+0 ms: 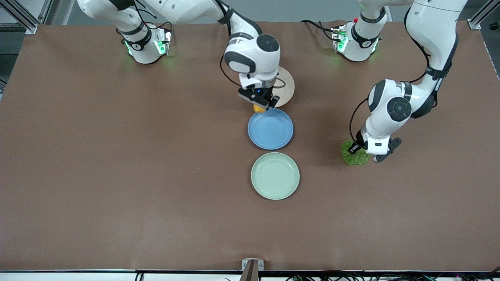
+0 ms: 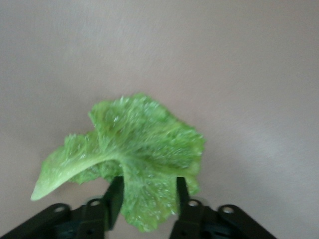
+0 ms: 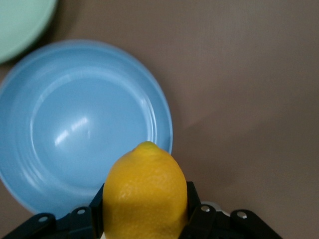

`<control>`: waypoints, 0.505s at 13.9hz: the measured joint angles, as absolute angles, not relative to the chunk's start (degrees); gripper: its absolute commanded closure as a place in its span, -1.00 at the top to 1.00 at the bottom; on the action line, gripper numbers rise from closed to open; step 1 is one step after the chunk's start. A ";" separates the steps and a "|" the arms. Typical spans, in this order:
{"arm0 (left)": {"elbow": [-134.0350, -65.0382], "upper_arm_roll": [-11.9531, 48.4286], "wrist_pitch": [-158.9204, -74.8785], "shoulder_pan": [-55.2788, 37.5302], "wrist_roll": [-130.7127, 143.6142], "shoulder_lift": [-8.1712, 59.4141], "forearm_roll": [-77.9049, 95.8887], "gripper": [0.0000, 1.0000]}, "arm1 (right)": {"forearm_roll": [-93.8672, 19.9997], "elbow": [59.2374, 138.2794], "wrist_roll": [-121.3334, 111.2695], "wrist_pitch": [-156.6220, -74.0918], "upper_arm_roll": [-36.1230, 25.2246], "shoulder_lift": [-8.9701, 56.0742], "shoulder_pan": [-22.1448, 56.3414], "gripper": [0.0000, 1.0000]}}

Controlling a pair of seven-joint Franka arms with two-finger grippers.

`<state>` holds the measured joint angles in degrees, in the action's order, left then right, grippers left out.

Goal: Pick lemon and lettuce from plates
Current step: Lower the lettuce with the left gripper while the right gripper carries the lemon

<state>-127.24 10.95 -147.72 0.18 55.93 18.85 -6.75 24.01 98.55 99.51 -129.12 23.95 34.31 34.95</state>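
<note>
My right gripper is to release the yellow lemon on the bare brown table, across the plates from the green lettuce [image 1: 141, 151].
My right gripper [image 1: 264, 104] is shut on the yellow lemon [image 1: 258, 108] and holds it in the air over the gap between the beige plate [image 1: 287, 88] and the blue plate [image 1: 270, 128]. In the right wrist view the lemon [image 3: 144, 194] fills the space between the fingers [image 3: 192, 199]. My left gripper [image 1: 361, 151] is low at the table toward the left arm's end, shut on the crinkly green lettuce [image 1: 353, 156]. In the left wrist view the leaf [image 2: 139, 149] sits between the fingers [image 2: 113, 196] over bare table. The mint green plate [image 1: 275, 175] is bare.
The three plates stand in a row at the table's middle, with the blue plate [image 3: 75, 124] between the other two. The mint plate's rim [image 3: 20, 25] shows in the right wrist view. Brown table surface [image 1: 117, 156] spreads on both sides.
</note>
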 measured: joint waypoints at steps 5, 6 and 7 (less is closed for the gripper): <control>-122.89 11.08 -144.28 0.24 52.88 17.51 -6.78 0.99 | 24.02 106.78 79.38 -128.68 36.24 29.95 9.29 -0.99; -122.52 11.11 -143.40 0.25 50.25 17.03 -6.78 0.98 | 24.04 109.09 74.96 -128.64 39.85 29.40 2.32 -0.99; -121.97 11.13 -141.53 0.27 46.61 16.42 -6.79 0.99 | 24.06 111.40 70.25 -128.64 43.02 28.96 -4.60 -0.99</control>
